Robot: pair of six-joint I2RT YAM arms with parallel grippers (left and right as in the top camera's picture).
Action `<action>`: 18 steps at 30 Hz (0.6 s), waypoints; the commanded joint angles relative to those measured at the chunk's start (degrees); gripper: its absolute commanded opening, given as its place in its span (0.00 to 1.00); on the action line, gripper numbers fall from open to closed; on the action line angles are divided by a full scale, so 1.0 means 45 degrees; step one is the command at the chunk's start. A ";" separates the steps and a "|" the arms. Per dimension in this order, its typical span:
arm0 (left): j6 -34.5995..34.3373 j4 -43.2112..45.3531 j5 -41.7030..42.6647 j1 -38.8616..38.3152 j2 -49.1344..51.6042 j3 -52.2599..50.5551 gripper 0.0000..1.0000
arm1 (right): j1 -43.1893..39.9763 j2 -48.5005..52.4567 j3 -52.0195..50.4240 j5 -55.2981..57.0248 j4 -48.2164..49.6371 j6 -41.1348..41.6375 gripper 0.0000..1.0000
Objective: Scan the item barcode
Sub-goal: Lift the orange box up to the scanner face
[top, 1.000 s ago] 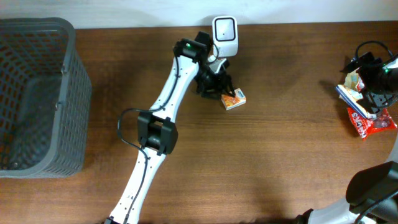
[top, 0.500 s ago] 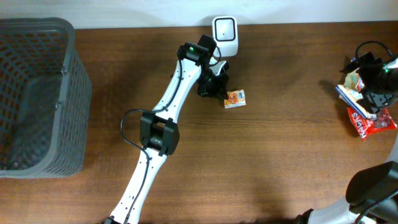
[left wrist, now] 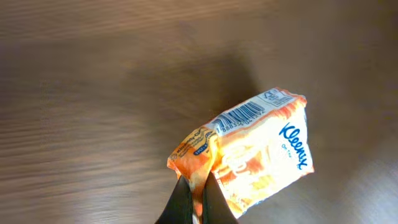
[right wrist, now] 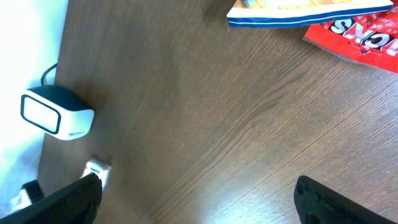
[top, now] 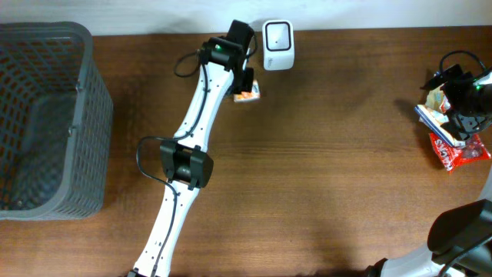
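My left gripper holds the pack by its crimped end with the barcode facing up. Next, I put the pack down and take it by its barcode edge [left wrist: 241, 117].
The item is a small orange Kleenex tissue pack [left wrist: 261, 152] with a barcode [left wrist: 239, 116] printed on its upper edge. My left gripper [left wrist: 199, 200] is shut on the pack's crimped end and holds it above the table. Seen from overhead, the pack [top: 248, 95] hangs just left of and below the white scanner [top: 277, 35], under my left gripper [top: 244, 83]. The right wrist view shows the scanner [right wrist: 56, 113] and the pack [right wrist: 96, 170] far off. My right gripper [right wrist: 205, 205] stands open with nothing between its fingers, at the table's right edge [top: 461, 104].
A grey mesh basket [top: 46, 115] stands at the far left. Snack packets lie at the right edge under the right arm: a red one [right wrist: 360, 34] and a blue-and-white one [right wrist: 298, 15]. The scanner's cable runs off the back edge.
My left gripper closed on the tissue pack, lifted it off the table and carried it left and back, beside the scanner. The right arm has not moved.
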 commanded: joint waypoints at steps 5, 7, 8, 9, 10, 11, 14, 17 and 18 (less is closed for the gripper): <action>-0.3483 0.0714 -0.4031 -0.1117 -0.0559 0.0151 0.00 | 0.0058 0.0019 0.0024 -0.0063 -0.0015 -0.0117 0.98; -0.3541 0.1277 -0.2875 -0.1564 -0.0559 -0.0010 0.00 | 0.0058 0.0019 0.0024 -0.0063 -0.0015 -0.0117 0.98; -0.3531 0.1613 -0.2322 -0.1860 -0.0534 -0.0010 0.00 | 0.0058 0.0019 0.0024 -0.0063 -0.0015 -0.0117 0.98; -0.3293 0.1948 -0.2127 -0.2127 -0.0505 -0.0010 0.00 | 0.0058 0.0019 0.0024 -0.0063 -0.0015 -0.0121 0.98; -0.2803 0.2278 -0.2161 -0.2443 -0.0442 -0.0010 0.00 | 0.0053 0.0019 0.0024 -0.0063 -0.0015 -0.0117 0.98; -0.2472 0.2419 -0.2351 -0.2667 -0.0379 -0.0015 0.00 | 0.0058 0.0019 0.0024 -0.0063 -0.0015 -0.0117 0.98; -0.2433 0.2331 -0.3580 -0.3269 0.0078 -0.0019 0.00 | 0.0058 0.0019 0.0024 -0.0063 -0.0015 -0.0121 0.98; -0.2433 0.2021 -0.3580 -0.3604 0.0457 -0.0019 0.00 | 0.0058 0.0019 0.0024 -0.0063 -0.0015 -0.0117 0.98; -0.2433 0.1880 -0.3633 -0.3706 0.0476 -0.0019 0.00 | 0.0058 0.0019 0.0024 -0.0063 -0.0015 -0.0121 0.98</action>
